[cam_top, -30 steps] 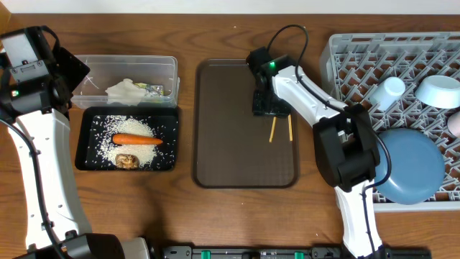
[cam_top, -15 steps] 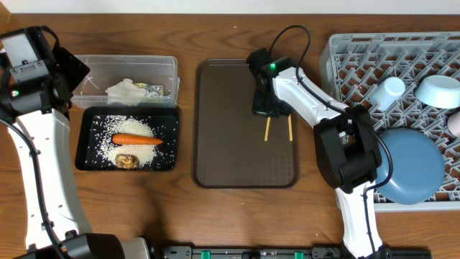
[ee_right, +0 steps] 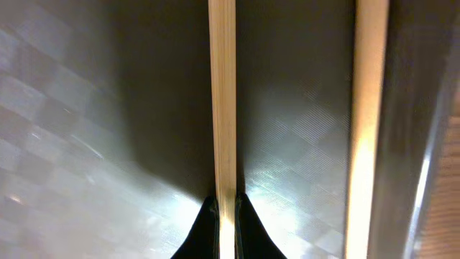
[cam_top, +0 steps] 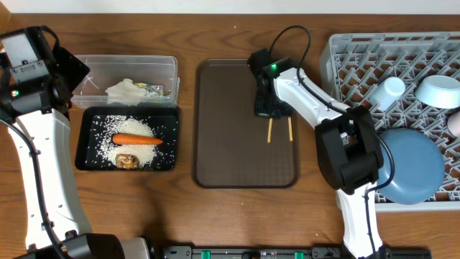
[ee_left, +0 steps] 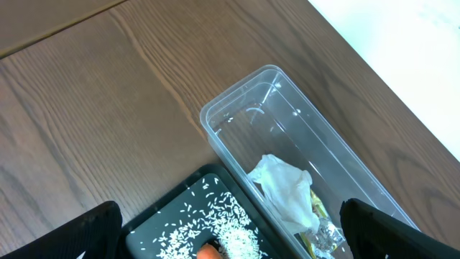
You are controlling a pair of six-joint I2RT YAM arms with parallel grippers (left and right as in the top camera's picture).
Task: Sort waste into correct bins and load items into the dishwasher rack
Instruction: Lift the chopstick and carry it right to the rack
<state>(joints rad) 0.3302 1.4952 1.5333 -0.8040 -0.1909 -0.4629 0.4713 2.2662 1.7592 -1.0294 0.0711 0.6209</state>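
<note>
Next, I release the chopstick with my right gripper inside the grey dishwasher rack (cam_top: 343, 78), along its side nearest the brown serving tray. The chopstick now lies on that brown tray.
Two wooden chopsticks lie on the brown serving tray (cam_top: 215, 144). My right gripper (cam_top: 272, 108) is shut on the middle of the left chopstick (cam_top: 269, 130); the wrist view shows this stick (ee_right: 222, 108) pinched between the fingertips. The other chopstick (cam_top: 290, 127) lies free beside it (ee_right: 366, 108). My left gripper (ee_left: 230, 241) hangs open and empty above the two bins. The black tray (cam_top: 97, 155) holds rice (cam_top: 144, 129), a carrot (cam_top: 136, 139) and a brown lump (cam_top: 128, 160). Inside the clear tub (cam_top: 169, 68) are tissue (cam_top: 126, 89) and a wrapper (cam_top: 154, 90).
The grey dishwasher rack (cam_top: 345, 50) at the right holds a greyish-blue plate (cam_top: 410, 165), a white bowl (cam_top: 438, 90), a pale cup (cam_top: 388, 92) and another cup (cam_top: 454, 122) at the frame edge. The right arm stretches from the rack's left side across the tray.
My right gripper has closed on the left chopstick, and the stick has shifted slightly on the tray. The left arm has not moved.
</note>
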